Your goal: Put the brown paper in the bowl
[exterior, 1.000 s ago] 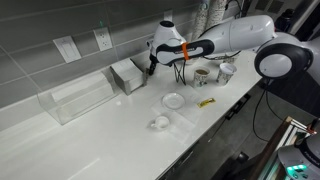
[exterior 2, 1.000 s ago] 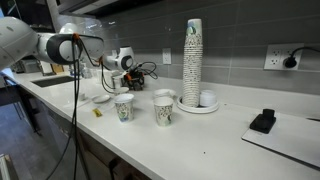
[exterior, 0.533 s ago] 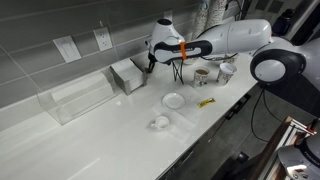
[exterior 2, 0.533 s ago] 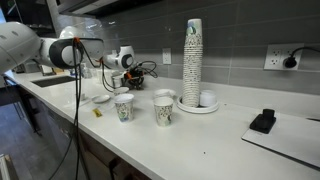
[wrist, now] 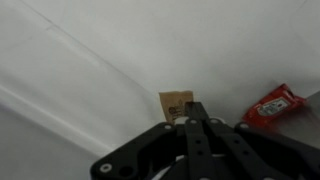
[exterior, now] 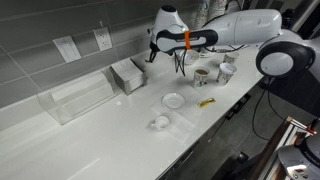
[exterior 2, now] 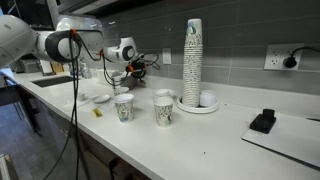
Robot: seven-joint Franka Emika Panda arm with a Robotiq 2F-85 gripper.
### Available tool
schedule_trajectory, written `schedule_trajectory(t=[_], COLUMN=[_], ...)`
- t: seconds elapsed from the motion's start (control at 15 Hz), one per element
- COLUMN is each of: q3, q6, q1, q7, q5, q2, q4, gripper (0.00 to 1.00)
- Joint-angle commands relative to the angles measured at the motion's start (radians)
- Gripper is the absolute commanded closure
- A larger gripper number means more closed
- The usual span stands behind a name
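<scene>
I need to carry the brown paper, now held beside the metal holder, over to the white bowl [exterior: 188, 58], which is behind the paper mugs, before I open my gripper, so that it lands inside the bowl.
In the wrist view, my gripper [wrist: 195, 108] has its jaws pressed together on the edge of the brown paper [wrist: 175, 103], a small flat printed packet that sticks out beside the fingertips. Both exterior views show the gripper [exterior: 152, 56] [exterior 2: 139, 67] hanging above the metal holder [exterior: 128, 74] by the wall; the paper is too small to make out there. A white bowl [exterior 2: 163, 94] stands behind the two paper mugs [exterior 2: 123, 106], well away from the gripper.
A red packet [wrist: 270, 104] lies close to the right of the jaws. On the counter are a flat saucer [exterior: 174, 100], a small white cup [exterior: 160, 122], a yellow stick [exterior: 207, 102] and a clear box [exterior: 75, 97]. A tall stack of cups [exterior 2: 192, 60] stands further along.
The jaws have closed on the brown paper, and the arm has risen from the metal holder.
</scene>
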Motion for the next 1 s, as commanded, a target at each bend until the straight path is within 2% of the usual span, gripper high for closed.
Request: schedule_trajectory(t=[0.0, 0.33, 0.67, 0.93], q3=[-0.017, -0.096, -0.190, -0.227], q6=[-0.006, -0.041, -0.022, -0.018], q1=[-0.027, -0.054, -0.075, -0.077], q7=[0.053, 0.238, 0.446, 0.592], q5=[0.001, -0.022, -0.045, -0.056], q2=[-0.178, -0.358, -0.510, -0.584], q4=[-0.193, -0.399, -0.616, -0.764], gripper=[1.00, 1.00, 1.00, 1.00])
